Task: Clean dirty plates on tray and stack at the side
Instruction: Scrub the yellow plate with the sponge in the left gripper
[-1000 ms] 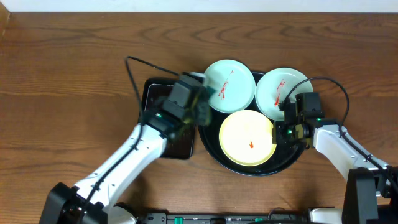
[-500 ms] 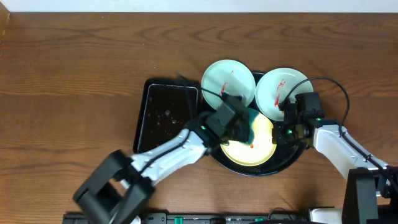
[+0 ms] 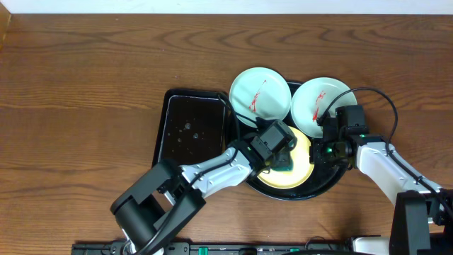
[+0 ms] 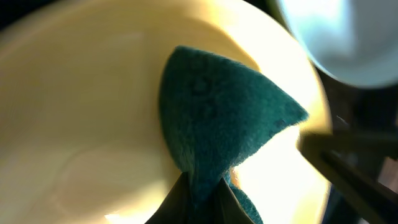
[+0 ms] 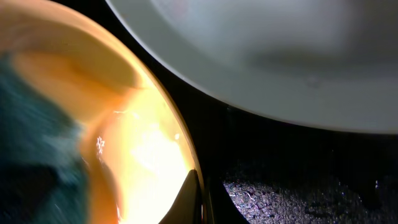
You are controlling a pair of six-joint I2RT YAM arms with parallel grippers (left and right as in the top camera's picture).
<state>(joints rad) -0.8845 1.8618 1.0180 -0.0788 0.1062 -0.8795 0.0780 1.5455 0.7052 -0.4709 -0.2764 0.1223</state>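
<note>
My left gripper should release the green sponge on the wet middle of the rectangular black tray (image 3: 197, 130).
The pale yellow plate (image 3: 301, 170) lies at the front of the round black tray (image 3: 325, 185). Two pale blue-white plates with red smears (image 3: 259, 94) (image 3: 320, 105) lie at the tray's back. My left gripper (image 3: 282, 160) is shut on a green sponge (image 4: 224, 112) and presses it onto the yellow plate (image 4: 81, 124). My right gripper (image 3: 316, 152) is shut on the yellow plate's right rim (image 5: 186, 155); the sponge shows at the left of the right wrist view (image 5: 31, 149).
A rectangular black tray (image 3: 190, 134) stands left of the round tray, wet, with no sponge on it. Brown wood table (image 3: 85, 92) lies all around. The left arm crosses from the front left over the round tray's left rim.
My left gripper has carried the green sponge from the rectangular tray rightward onto the yellow plate; the red spot there is now covered. The right arm has not moved.
</note>
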